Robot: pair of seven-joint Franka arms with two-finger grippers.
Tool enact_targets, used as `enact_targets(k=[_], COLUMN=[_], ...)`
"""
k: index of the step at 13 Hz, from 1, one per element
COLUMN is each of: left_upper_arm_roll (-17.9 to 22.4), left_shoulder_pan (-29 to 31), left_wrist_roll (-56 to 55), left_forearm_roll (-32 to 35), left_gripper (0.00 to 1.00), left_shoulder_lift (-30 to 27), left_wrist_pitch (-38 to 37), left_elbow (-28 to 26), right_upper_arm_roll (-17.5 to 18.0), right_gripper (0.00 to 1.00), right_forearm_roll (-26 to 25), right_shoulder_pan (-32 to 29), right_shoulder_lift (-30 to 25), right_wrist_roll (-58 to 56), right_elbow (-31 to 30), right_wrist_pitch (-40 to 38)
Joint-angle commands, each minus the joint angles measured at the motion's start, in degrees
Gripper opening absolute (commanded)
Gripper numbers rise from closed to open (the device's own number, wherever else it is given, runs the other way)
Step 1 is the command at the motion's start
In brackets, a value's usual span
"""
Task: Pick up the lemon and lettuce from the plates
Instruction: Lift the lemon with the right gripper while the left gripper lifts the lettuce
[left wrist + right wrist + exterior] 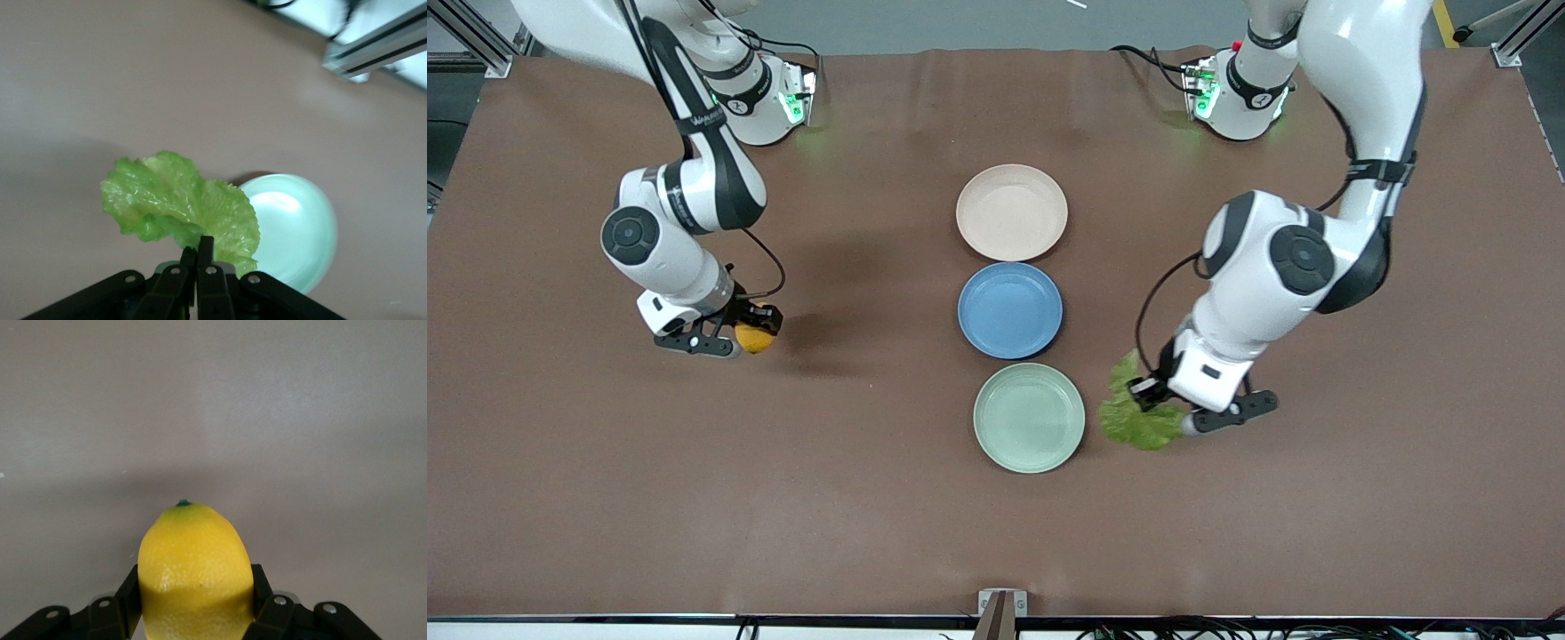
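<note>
Next, my left gripper sets the green lettuce free on the bare brown table (1230, 363) beneath its white wrist, so that it lies away from the plates.
My right gripper (749, 331) is shut on the yellow lemon (755, 338) and holds it over bare table toward the right arm's end; the lemon (195, 573) fills the space between the fingers (261, 590) in the right wrist view. My left gripper (1156, 404) is shut on the crinkled green lettuce (1136, 411), holding it just beside the mint green plate (1029, 417). In the left wrist view the leaf (180, 203) hangs from the closed fingertips (206, 248), with the mint plate (293, 230) below it. The beige-pink plate (1011, 212) holds nothing.
A blue plate (1010, 309) lies between the beige-pink plate and the mint green plate in a row down the table's middle. The brown table (871, 498) spreads wide on both sides. A metal frame rail (377, 47) shows in the left wrist view.
</note>
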Motion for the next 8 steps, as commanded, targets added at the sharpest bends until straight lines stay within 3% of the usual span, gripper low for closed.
enact_targets(k=[1,3,8], left_upper_arm_roll=[-0.5,-1.7,-6.8], left_shoulder_pan=[3.8,7.3,17.6], left_wrist_roll=[5.8,10.1,23.4], left_forearm_roll=[-0.7,-0.6,-0.2], left_gripper=[0.0,0.0,0.0], left_shoulder_lift=[-5.3,-6.9,-8.0], left_wrist_pitch=[7.4,15.4,18.9], left_elbow=[-14.2,-22.8,-33.6], right_upper_arm_roll=[1.3,1.4,1.4], right_gripper=[0.0,0.0,0.0], right_forearm_roll=[-0.5,-0.5,-0.5], right_shoulder_pan=[-3.3,-4.4,-5.6], right_shoulder_lift=[2.1,3.8,6.7], right_wrist_roll=[-4.8,-6.4,-9.7], right_elbow=[-1.3,-1.3,-1.3], right_wrist_pitch=[4.0,5.7,8.8])
